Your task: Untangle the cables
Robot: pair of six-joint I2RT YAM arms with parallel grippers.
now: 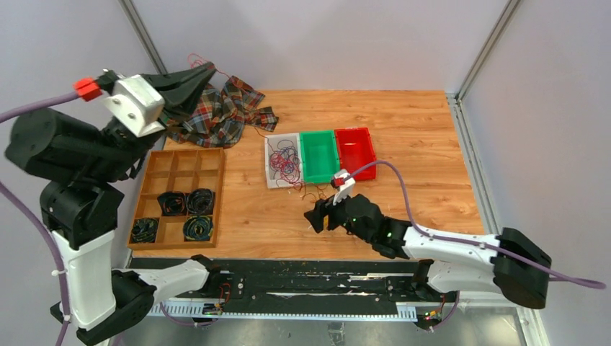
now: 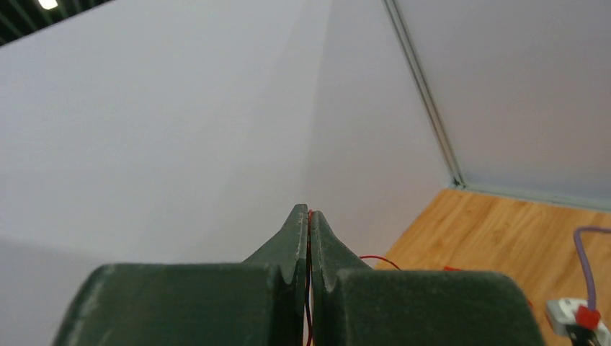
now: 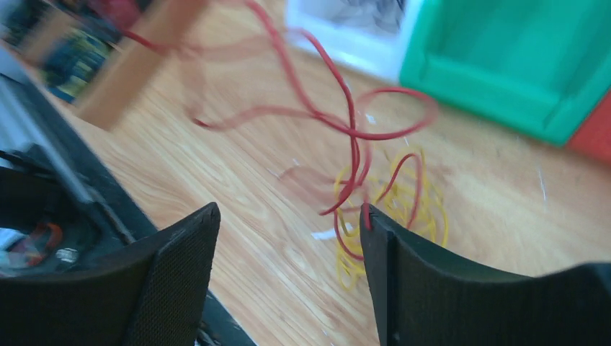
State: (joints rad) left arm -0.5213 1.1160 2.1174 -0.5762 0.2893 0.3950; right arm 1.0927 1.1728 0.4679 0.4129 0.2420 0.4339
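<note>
Loops of red cable hang in the air in front of the white tray, so next I grab them with my right gripper near the tray's front edge (image 1: 283, 185) and pull them to the right.
A tangle of purple and red cables (image 1: 284, 160) lies in a white tray (image 1: 271, 180) at mid table. My left gripper (image 1: 207, 71) is raised high at the back left. It is shut on a thin red wire (image 2: 310, 288) that runs between its jaws (image 2: 310, 211). My right gripper (image 1: 317, 216) hovers low over the table in front of the trays, and it is open (image 3: 288, 209). Just ahead of it a red wire (image 3: 349, 122) loops above a small yellow coil (image 3: 414, 209) on the wood. The red wire's end brushes the tip of the right-hand finger (image 3: 369, 210).
A green bin (image 1: 319, 137) and a red bin (image 1: 355, 132) stand right of the white tray. A plaid cloth (image 1: 223, 108) lies at the back left. A wooden compartment tray (image 1: 176, 169) holding dark coiled cords sits at the front left.
</note>
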